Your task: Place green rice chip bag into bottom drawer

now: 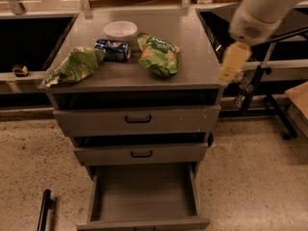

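The robot's gripper should close on the outer side (pixel 172 57) of the green rice chip bag, the side that faces away from the blue can.
The green rice chip bag (pixel 159 55) lies on top of the grey cabinet (pixel 197 71), right of centre, bright green with chip pictures. The bottom drawer (pixel 144 192) is pulled out at the foot of the cabinet, and its flat floor is bare. My gripper (pixel 227 77), cream-coloured on a white arm, hangs pointing down just off the cabinet's right edge. It is to the right of the bag, apart from it, and holds nothing that I can see.
A paler green bag (pixel 73 66) lies at the cabinet's left edge, with a blue can (pixel 113 49) and a white bowl (pixel 120 31) beside it. Two upper drawer fronts with black handles (pixel 138 119) sit above the open drawer. A black stand (pixel 269 105) is at the right, and a black bar (pixel 44 208) lies on the floor at the left.
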### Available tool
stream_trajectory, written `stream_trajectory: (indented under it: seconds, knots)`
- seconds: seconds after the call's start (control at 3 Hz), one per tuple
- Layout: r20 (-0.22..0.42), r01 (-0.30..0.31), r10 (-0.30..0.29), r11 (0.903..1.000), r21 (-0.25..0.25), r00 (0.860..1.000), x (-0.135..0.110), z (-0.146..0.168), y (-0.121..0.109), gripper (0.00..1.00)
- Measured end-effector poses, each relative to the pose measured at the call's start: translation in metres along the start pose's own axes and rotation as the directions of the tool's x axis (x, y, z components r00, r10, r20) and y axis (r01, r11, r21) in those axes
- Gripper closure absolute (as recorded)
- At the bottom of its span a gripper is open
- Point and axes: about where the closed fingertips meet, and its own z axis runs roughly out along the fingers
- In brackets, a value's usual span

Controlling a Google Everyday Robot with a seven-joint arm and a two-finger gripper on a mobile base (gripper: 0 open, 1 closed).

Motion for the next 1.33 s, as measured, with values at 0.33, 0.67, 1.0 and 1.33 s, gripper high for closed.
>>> stream_trajectory:
  seconds: [0.33,0.67,1.0,1.33]
  knots:
    - [0.078,-0.008,0.006,0.9994,0.032,0.997,-0.043,0.073,-0.079,0.0]
    - [0.078,-0.007,0.005,0.9994,0.034,0.997,-0.043,0.072,-0.079,0.0]
    - [0.101,0.102,-0.105,0.9943,0.031,0.989,-0.075,0.088,-0.075,0.0]
    - [0.151,0.242,-0.242,0.9701,0.018,0.958,-0.125,0.119,-0.063,0.0]
